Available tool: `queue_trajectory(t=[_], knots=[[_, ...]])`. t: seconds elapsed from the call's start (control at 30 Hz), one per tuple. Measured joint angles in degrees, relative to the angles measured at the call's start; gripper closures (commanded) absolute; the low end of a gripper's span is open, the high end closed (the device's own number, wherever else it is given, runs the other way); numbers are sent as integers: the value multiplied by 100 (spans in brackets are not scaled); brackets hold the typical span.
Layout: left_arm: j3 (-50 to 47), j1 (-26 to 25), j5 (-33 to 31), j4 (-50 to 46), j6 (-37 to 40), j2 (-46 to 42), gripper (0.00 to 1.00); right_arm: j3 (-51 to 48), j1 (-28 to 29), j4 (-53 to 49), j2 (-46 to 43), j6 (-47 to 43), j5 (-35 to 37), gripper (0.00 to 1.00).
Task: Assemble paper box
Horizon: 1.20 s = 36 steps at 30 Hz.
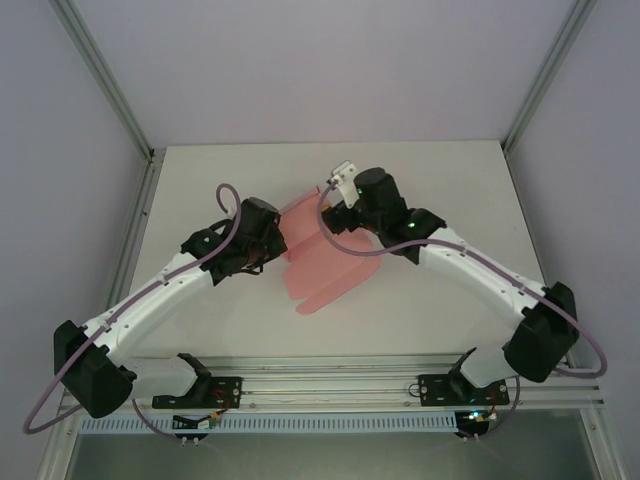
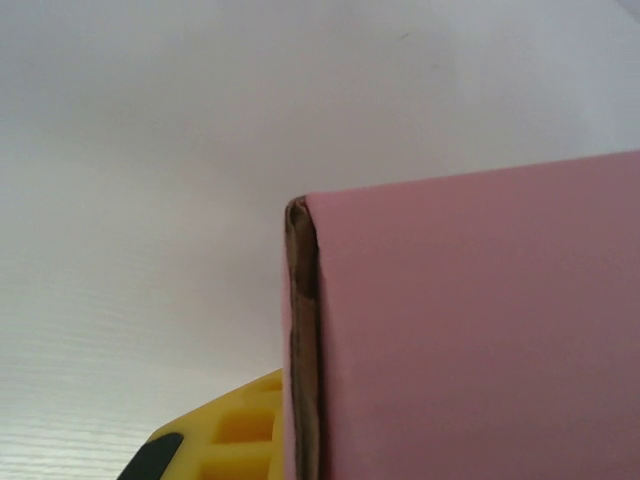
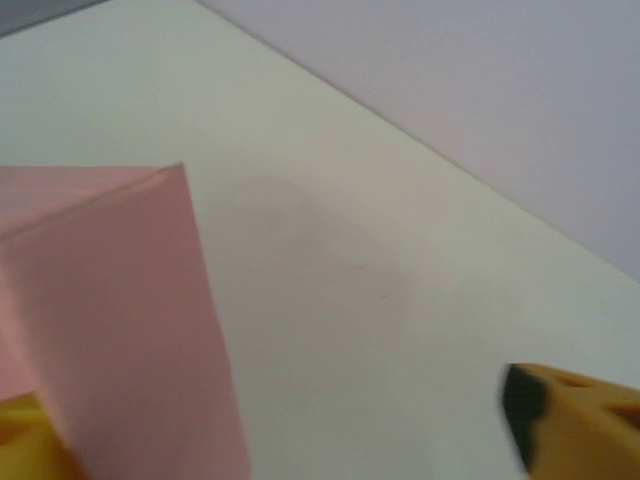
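My left gripper will release the paper box on the white table [image 1: 318,289] under the box's rounded flaps, toward the metal rail.
The paper box [image 1: 335,272] is a partly folded pink card held up above mid-table between my two arms, with rounded flaps pointing toward the near edge. My left gripper [image 1: 268,245] is at its left edge and shut on the paper box. In the left wrist view a pink panel [image 2: 470,330] stands upright with its folded edge at the jaws, and one yellow finger [image 2: 230,430] shows beside it. My right gripper [image 1: 332,215] is over the card's far right part. Its yellow fingers [image 3: 585,420] stand wide apart, open, with a raised pink flap [image 3: 120,320] next to the left one.
The white table [image 1: 440,190] has bare surface behind and to the right of the card. Aluminium frame posts [image 1: 135,130] rise at both back corners. A metal rail [image 1: 330,385] with the arm bases runs along the near edge.
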Motion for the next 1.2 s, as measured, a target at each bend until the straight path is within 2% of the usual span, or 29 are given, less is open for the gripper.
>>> queue_trajectory(t=[0.1,0.23,0.43,0.6,0.67,0.8,1.0,1.03,1.13,1.17,1.2], knots=[[166,2,-46,-87,195,254,100,-131,-83,-282,-520,83,-881,0],[332,26,129,-101,800,570,100,-426,-118,-354,-1294,358,-1543,0],[1502,48,540,-634,3340,1659,100,-905,-800,-529,-2328,1172,-1709,0],[2739,31,1029,-1711,5748,3099,100,-1403,-1399,-992,-3014,1759,-1606,0],[3348,-24,922,-2249,6465,3845,100,-1547,-1541,-1185,-3195,1941,-1569,0],[4382,-221,352,-2994,7429,5115,100,-1700,-1670,-1478,-3436,2151,-1451,0],[4870,-619,-538,-3394,8288,5958,100,-1733,-1762,-1727,-3499,2280,-1272,0],[4874,-684,-658,-3405,8391,5993,98,-1733,-1786,-1735,-3495,2288,-1266,0],[4885,-848,-887,-3388,8666,6041,62,-1733,-1856,-1753,-3462,2293,-1261,0],[4905,-887,-922,-3370,8732,6043,53,-1735,-1888,-1764,-3442,2293,-1263,0],[4933,-911,-927,-3353,8784,6043,49,-1738,-1923,-1770,-3421,2293,-1263,0]])
